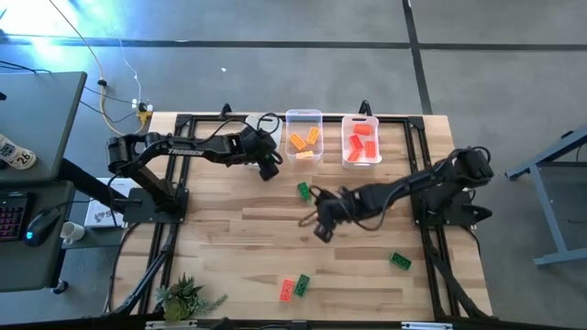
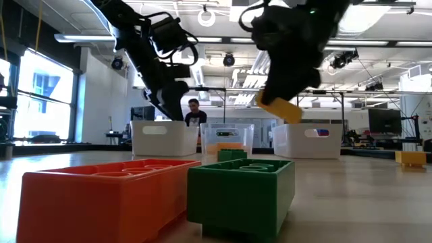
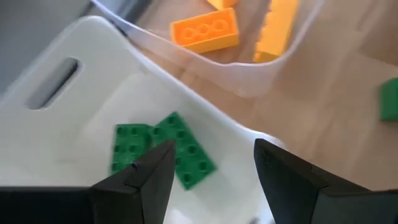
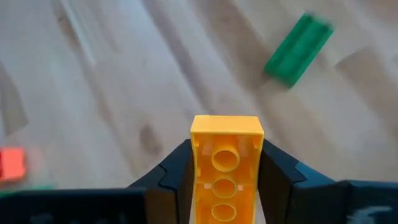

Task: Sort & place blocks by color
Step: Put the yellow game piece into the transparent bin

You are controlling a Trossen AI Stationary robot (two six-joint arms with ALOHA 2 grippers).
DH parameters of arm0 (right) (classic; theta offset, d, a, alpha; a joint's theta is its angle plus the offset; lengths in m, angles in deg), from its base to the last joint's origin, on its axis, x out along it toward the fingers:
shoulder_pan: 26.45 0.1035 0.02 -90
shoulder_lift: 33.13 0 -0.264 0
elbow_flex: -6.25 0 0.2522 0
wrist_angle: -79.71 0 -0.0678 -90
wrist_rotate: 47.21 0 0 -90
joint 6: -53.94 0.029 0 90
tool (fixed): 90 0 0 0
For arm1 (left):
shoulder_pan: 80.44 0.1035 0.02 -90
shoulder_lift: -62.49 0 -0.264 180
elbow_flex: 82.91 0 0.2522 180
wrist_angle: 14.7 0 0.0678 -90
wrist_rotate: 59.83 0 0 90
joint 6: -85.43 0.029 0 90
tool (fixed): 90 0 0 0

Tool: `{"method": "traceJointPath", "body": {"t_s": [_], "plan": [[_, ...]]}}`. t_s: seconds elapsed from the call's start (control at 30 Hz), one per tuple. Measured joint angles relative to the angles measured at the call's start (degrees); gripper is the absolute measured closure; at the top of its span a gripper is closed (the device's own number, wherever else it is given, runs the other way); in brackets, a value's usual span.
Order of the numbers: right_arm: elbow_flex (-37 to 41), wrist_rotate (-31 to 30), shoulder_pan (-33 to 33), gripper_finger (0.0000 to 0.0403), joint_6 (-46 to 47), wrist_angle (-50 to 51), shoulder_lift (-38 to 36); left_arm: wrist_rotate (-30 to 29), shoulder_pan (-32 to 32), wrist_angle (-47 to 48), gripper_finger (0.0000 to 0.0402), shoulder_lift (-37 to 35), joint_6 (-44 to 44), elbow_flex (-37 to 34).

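Observation:
The orange block will go down from my right gripper among the orange blocks near the front of their clear bin [image 1: 308, 148], where I should put it.
My right gripper [image 4: 226, 149] hangs over the middle of the table [image 1: 321, 225], shut on an orange block [image 4: 226, 163] that also shows in the low view [image 2: 280, 109]. My left gripper [image 3: 211, 155] stands open over the white bin [image 3: 74, 124], which holds two green blocks [image 3: 168, 149]; it is at the far left-centre [image 1: 266, 167]. Beside it stand the bin with orange blocks [image 1: 304, 136] and the bin with red blocks [image 1: 360, 140]. Loose on the table lie a green block [image 1: 304, 191], another green block [image 1: 400, 260], and a red [image 1: 286, 290] and green [image 1: 302, 283] pair near the front edge. My right gripper pinches the orange block by its two long sides [image 4: 194, 171] between the two fingers. The block lies along the fingers, its hollow underside toward the wrist camera and its free end [image 4: 226, 124] past the fingertips. The fingers slant down. The block is lifted clear of the table.
A small plant [image 1: 183, 295] stands at the table's near left corner. Cables [image 1: 312, 206] trail by the right gripper. A desk with a keyboard and mouse [image 1: 37, 225] stands left of the table. A person [image 2: 194, 111] is behind the bins, beyond the table.

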Motion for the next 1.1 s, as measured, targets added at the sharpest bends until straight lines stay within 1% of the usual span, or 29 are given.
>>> {"method": "traceJointPath", "body": {"t_s": [0.13,0.27,0.37,0.5,0.6,0.7,0.9,1.1], "plan": [[-1.2,0.1,-4.1,0.0290,-4.5,0.0,0.0,-2.5,-0.1,0.0,0.0195,0.0,0.9,0.0],[-2.4,-0.2,-7.9,0.0290,-8.8,0.0,0.0,-2.5,-0.1,0.1,0.0195,-0.5,1.1,0.0],[-3.9,-2.2,-10.7,0.0291,-11.9,-0.1,0.0,-2.2,-0.2,0.1,0.0195,-1.7,1.9,0.0],[-6.1,-5.7,-14.7,0.0291,-15.4,-0.4,0.0,0.4,-0.8,1.2,0.0195,-4.8,1.9,0.0],[-7.8,-8.9,-18.2,0.0292,-17.9,-0.8,0.0,3.6,-2.1,3.8,0.0195,-7.4,1.3,0.0],[-9.2,-11.4,-21.7,0.0292,-20.0,-2.1,-0.1,5.6,-3.9,6.8,0.0195,-9.5,0.4,0.0],[-9.6,-12.5,-28.0,0.0292,-22.3,-10.3,-0.1,9.7,-8.4,11.5,0.0195,-11.1,0.4,0.0],[-9.6,-12.8,-32.6,0.0292,-22.5,-15.0,0.1,9.7,-10.9,10.6,0.0195,-8.7,0.4,0.0]]}}
